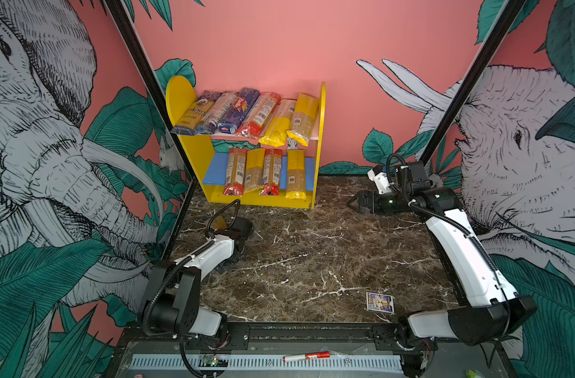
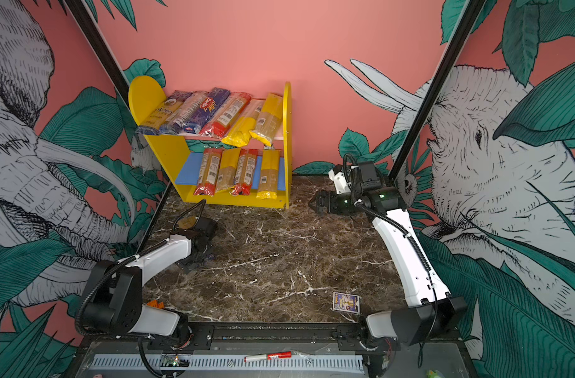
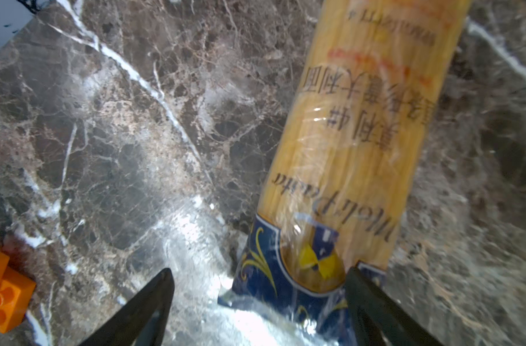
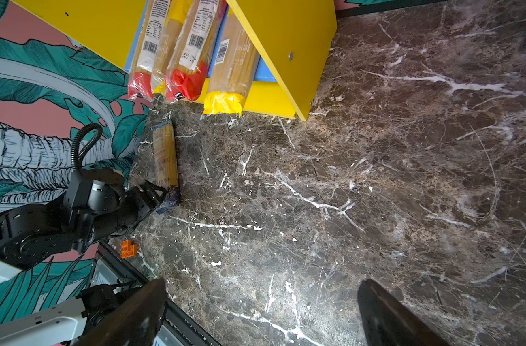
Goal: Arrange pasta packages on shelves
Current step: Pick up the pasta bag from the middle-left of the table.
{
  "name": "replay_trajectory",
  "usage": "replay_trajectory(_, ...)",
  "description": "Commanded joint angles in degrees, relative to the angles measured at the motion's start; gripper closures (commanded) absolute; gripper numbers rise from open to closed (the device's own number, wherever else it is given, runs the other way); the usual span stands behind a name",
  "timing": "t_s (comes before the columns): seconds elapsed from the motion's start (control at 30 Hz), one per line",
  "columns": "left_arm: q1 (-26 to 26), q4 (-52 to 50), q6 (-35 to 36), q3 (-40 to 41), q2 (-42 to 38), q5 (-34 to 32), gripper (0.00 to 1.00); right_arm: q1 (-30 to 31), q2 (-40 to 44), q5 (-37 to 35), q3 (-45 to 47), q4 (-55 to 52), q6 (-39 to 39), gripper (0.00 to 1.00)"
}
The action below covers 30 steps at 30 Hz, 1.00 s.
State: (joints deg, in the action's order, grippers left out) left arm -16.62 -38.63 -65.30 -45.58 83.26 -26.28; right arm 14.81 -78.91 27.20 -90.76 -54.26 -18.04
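Observation:
The package slants under the robot's left gripper, one finger over the edge of its dark blue end, so next the gripper straddles the package squarely by the yellow bow [image 3: 319,260] before lifting.
One pasta package [image 3: 360,134], yellow with a dark blue end, lies flat on the marble table by the left wall [image 4: 165,155]. My left gripper [image 3: 260,272] is open, its fingers either side of the blue end; one fingertip [image 3: 356,274] is at the wrapper's edge, the other stands clear. In a top view the wrist covers most of this package [image 1: 215,222]. The yellow shelves [image 1: 178,95] stand at the back. Several packages [image 1: 240,111] lie on the pink upper board, several [image 1: 269,170] on the blue lower board. My right gripper [image 1: 353,201] is open and holds nothing, right of the shelves [image 4: 285,45].
A small purple-blue card box [image 1: 380,302] lies near the front right. An orange toy block [image 4: 128,249] sits at the front left edge by the left arm's base. A red marker [image 1: 307,356] rests on the front rail. Painted wall panels close in both sides.

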Motion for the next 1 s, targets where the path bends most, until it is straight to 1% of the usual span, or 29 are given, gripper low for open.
replay_trajectory(0.0, 0.9, 0.0, 2.0, -1.3, 2.4, 2.7, 0.10, -0.5, 0.4, -0.4, 0.1, 1.8, -0.7, 0.01)
replay_trajectory(0.17, 1.2, 1.6, 3.2, -2.3, 5.6, 5.2, 0.10, -0.7, 0.7, -1.0, 0.6, 2.8, -2.0, 0.01)
replay_trajectory(0.47, 1.3, 3.8, 4.4, -1.9, 8.6, 8.2, 0.09, -0.7, 0.4, -1.1, 1.1, 4.1, -4.1, 0.01)
replay_trajectory(0.53, 1.3, 4.4, 4.0, -1.6, 9.4, 9.1, 0.11, -0.7, 0.4, -1.1, 1.1, 4.3, -4.3, 0.01)
replay_trajectory(0.57, 1.3, 4.4, 4.0, -1.7, 9.6, 9.4, 0.13, -0.7, 0.4, -1.2, 1.0, 4.3, -4.4, 0.01)
replay_trajectory(0.6, 1.3, 4.6, 4.1, -1.7, 9.6, 9.6, 0.18, -0.7, 0.4, -1.1, 1.0, 4.2, -4.5, 0.01)
replay_trajectory(0.67, 1.4, 4.7, 4.4, -1.6, 9.6, 9.8, 0.34, -0.7, 0.4, -1.2, 0.9, 4.0, -4.5, 0.01)
replay_trajectory(0.7, 1.4, 4.5, 4.5, -1.6, 9.6, 9.8, 0.48, -0.7, 0.4, -1.1, 0.8, 3.9, -4.4, 0.01)
replay_trajectory(0.73, 1.4, 4.4, 4.6, -1.5, 9.5, 10.0, 0.68, -0.7, 0.4, -1.1, 0.6, 3.7, -4.2, 0.01)
replay_trajectory(0.77, 1.4, 4.1, 4.7, -1.3, 9.2, 10.1, 0.83, -0.7, 0.4, -1.0, 0.5, 3.5, -4.1, 0.01)
replay_trajectory(0.83, 1.3, 3.9, 4.5, -0.4, 8.3, 10.5, 1.00, -0.7, 0.4, -0.9, 0.2, 3.2, -3.8, 0.01)
replay_trajectory(0.97, 1.4, 3.3, 4.1, 2.3, 4.1, 10.8, 1.00, -0.7, 0.6, -0.5, 0.0, 2.6, -3.1, 0.01)
